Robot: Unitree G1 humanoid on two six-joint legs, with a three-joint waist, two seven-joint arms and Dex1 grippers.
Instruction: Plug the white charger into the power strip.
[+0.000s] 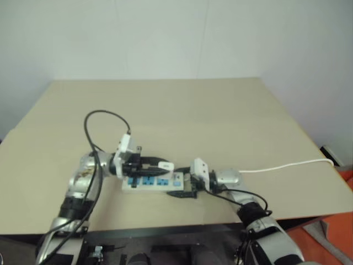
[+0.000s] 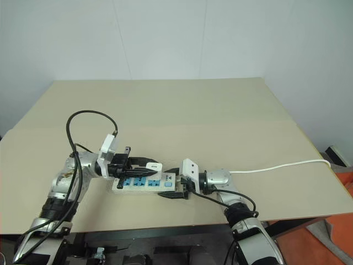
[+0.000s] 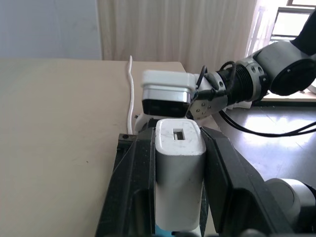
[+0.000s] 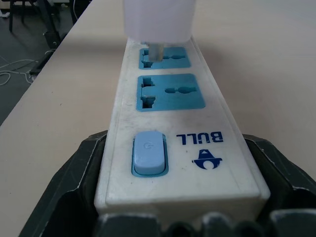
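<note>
The white charger will stay in my left gripper until I release it in the blue socket (image 1: 162, 182) nearest the switch on the power strip.
The power strip (image 1: 144, 185) lies flat near the table's front edge, with blue sockets and a blue switch (image 4: 149, 153) on its face. My right gripper (image 1: 185, 186) is closed on the strip's switch end, one black finger (image 4: 74, 187) on each side. My left gripper (image 3: 175, 140) is shut on the white charger (image 3: 178, 173) and holds it level over the strip. In the right wrist view the charger (image 4: 157, 19) hangs above the strip, with a metal prong (image 4: 156, 52) seen against the middle socket.
The strip's thin white cable (image 1: 287, 164) runs right across the beige table (image 1: 193, 110) to its right edge. A black cable (image 1: 105, 117) loops above my left arm. The strip sits close to the table's front edge.
</note>
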